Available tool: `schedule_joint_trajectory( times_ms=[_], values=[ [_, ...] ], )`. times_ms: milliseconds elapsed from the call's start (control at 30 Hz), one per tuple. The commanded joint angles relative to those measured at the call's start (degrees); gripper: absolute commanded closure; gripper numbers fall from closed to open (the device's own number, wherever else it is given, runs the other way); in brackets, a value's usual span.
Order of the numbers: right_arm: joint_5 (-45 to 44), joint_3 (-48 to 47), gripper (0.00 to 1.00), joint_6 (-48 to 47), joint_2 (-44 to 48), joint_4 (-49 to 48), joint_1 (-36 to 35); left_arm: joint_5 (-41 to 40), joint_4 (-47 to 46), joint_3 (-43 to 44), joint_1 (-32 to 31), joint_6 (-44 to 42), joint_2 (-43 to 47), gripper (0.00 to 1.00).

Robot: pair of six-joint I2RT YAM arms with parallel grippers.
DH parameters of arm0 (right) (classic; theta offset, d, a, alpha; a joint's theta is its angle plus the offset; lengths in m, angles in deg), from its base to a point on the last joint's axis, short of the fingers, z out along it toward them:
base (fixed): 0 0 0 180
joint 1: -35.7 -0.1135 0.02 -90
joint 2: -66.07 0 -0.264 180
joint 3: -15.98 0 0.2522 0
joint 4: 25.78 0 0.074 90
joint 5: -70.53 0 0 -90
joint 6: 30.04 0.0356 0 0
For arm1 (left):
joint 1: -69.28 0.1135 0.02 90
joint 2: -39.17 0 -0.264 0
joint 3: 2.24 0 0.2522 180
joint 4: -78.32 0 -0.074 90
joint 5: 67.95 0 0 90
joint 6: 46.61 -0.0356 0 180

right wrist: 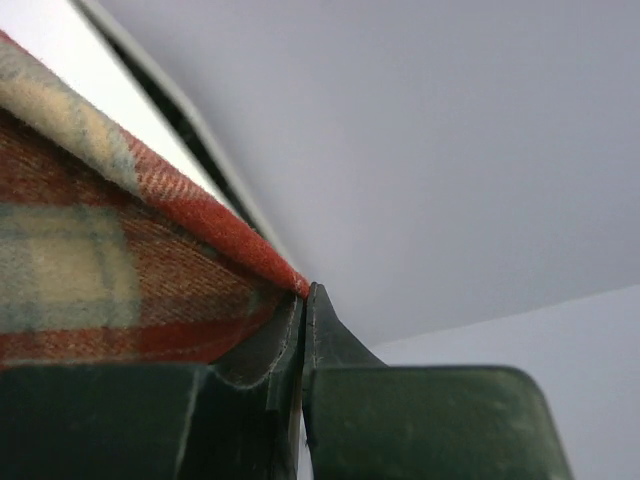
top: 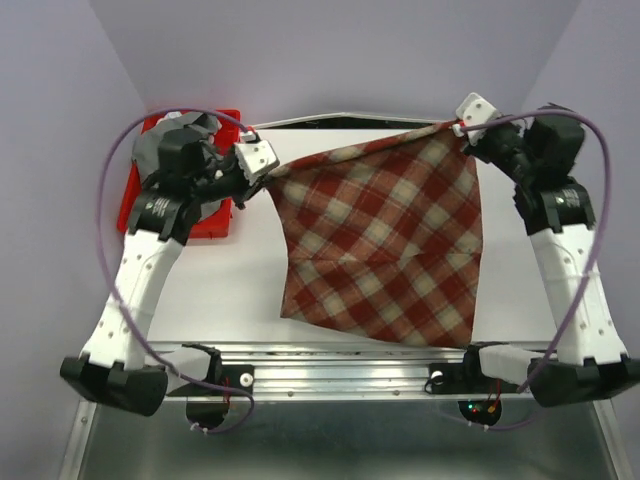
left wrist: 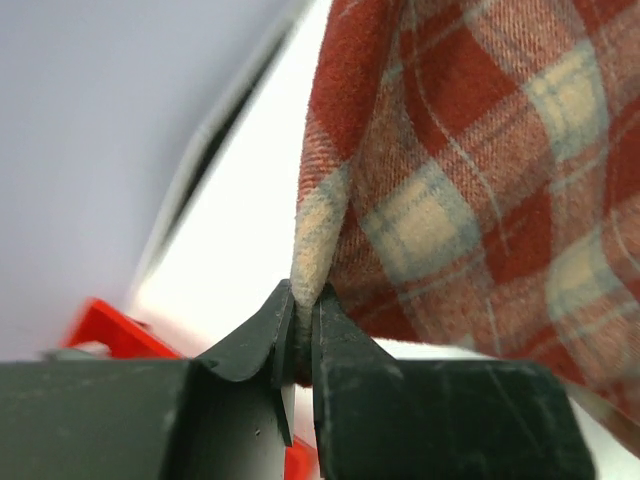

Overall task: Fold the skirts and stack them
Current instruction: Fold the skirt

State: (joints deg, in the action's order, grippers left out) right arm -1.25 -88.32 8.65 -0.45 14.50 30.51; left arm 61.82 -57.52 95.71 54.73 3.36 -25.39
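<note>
Next, I release the plaid skirt's far corner from my left gripper over its near corner on the red tray's side (top: 311, 302).
The red-and-cream plaid skirt (top: 385, 240) is stretched between both grippers over the middle of the white table, and its lower edge reaches the near side. My left gripper (top: 268, 172) is shut on its far left corner; in the left wrist view the jaws (left wrist: 303, 315) pinch a folded edge of the plaid cloth (left wrist: 480, 150). My right gripper (top: 459, 128) is shut on its far right corner; in the right wrist view the jaws (right wrist: 305, 295) close on the tip of the cloth (right wrist: 90, 270). Grey cloth (top: 147, 152), seemingly the grey skirt, lies in the red tray, mostly hidden by my left arm.
The red plastic tray (top: 215, 218) stands at the back left, under my left arm; its edge shows in the left wrist view (left wrist: 110, 325). The white table (top: 230, 290) ends at a metal rail (top: 330, 365) in front. Purple-grey walls close the back and sides.
</note>
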Motion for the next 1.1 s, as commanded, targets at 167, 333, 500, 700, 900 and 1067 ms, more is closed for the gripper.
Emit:
schedule_joint_trajectory(
  times_ms=[167, 333, 500, 700, 900, 1067],
  values=[
    [-3.2, 7.9, 0.99, 0.9, -22.5, -16.6, 1.6, -7.9, -4.0, -5.4, 1.3, 4.2, -24.3, 1.0],
    [-4.0, 3.9, 0.99, 3.0, -35.6, -22.4, 1.6, -11.9, -8.9, 3.2, 2.8, 7.4, -39.7, 1.0],
    [-3.6, -1.1, 0.99, 3.8, -39.0, -22.0, 1.6, -12.8, -10.3, 9.2, 3.2, 4.4, -44.7, 1.0],
    [-2.0, 2.7, 0.99, -0.4, -32.3, -17.8, 1.6, -11.9, -10.2, 5.1, 3.1, -1.7, -38.6, 1.0],
    [-0.6, 15.6, 0.99, -6.8, -21.0, -12.9, 1.6, -11.5, -10.3, -8.1, 2.0, -9.6, -26.4, 0.96],
    [0.9, 24.3, 0.99, -9.2, -10.7, -6.3, 1.6, -11.4, -9.3, -21.9, 0.2, -17.4, -17.3, 0.89]
  ],
)
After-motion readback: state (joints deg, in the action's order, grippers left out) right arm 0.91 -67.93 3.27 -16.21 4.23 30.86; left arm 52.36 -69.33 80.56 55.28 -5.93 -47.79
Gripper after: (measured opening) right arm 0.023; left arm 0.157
